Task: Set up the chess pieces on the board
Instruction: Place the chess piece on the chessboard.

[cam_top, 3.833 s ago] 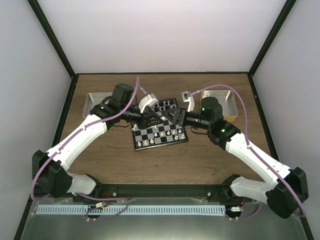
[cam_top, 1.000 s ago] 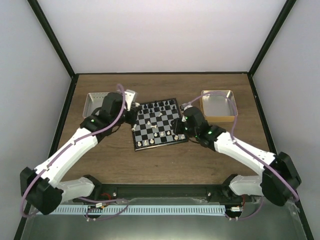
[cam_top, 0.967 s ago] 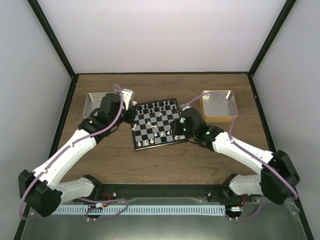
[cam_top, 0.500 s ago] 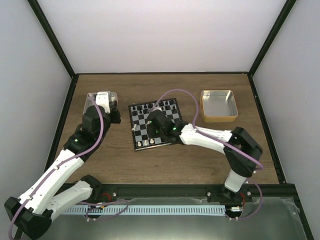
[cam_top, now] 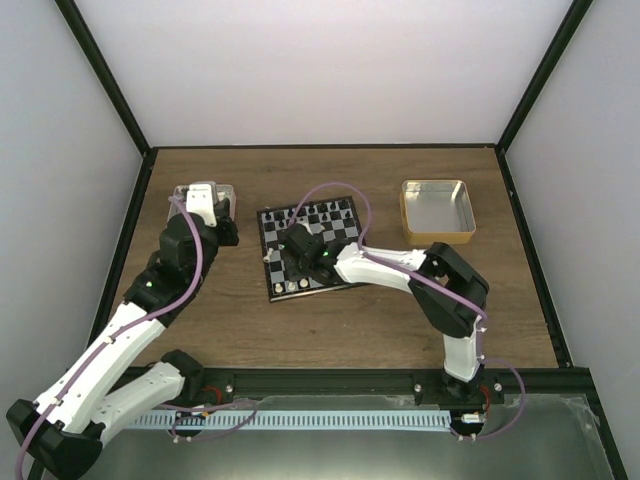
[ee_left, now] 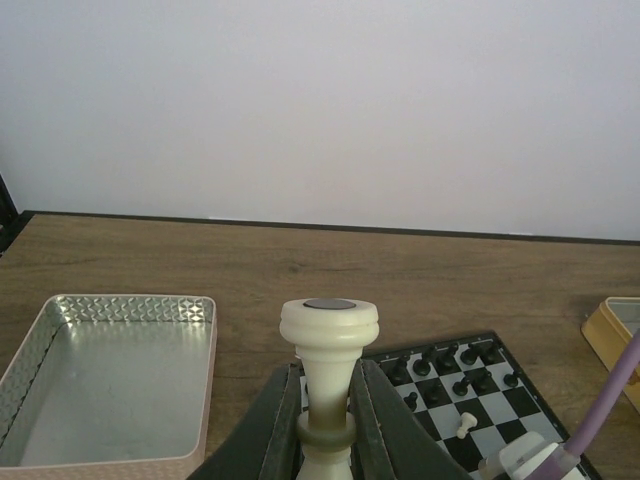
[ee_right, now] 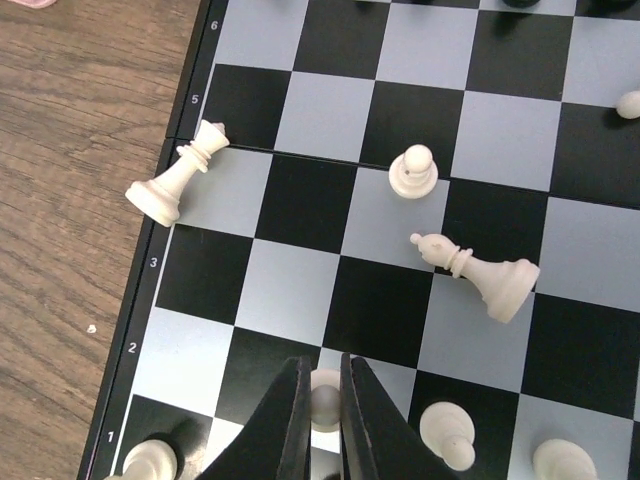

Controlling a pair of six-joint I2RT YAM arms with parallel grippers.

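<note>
The robot's right gripper should release the white pawn on the light square [cam_top: 301,274] [ee_right: 358,400] next to the next standing pawn.
The board [cam_top: 262,225] lies mid-table, black pieces along its far rows and cream-white chess pieces [cam_top: 290,286] along its near row. In the right wrist view my right gripper [ee_right: 321,400] is shut on an upright white pawn [ee_right: 324,405] on a second-row square. A white queen [ee_right: 175,182] lies tipped over the board's left border. A white bishop [ee_right: 482,273] lies on its side, and a pawn [ee_right: 412,170] stands by it. My left gripper [ee_left: 328,385] is shut on a large cream-white piece [ee_left: 329,325], held base up beside the board [ee_left: 470,400].
A silver metal tray [cam_top: 182,195] sits at the back left, mostly under my left arm, and shows bare inside [ee_left: 110,370]. A gold tray [cam_top: 435,210] stands at the back right. More white pawns [ee_right: 445,432] stand close to my right fingers. Bare wood [ee_right: 70,150] borders the board's left.
My right gripper has moved left across the board to its near-left part. My left arm drew back from the board to the silver tray, still holding its piece.
</note>
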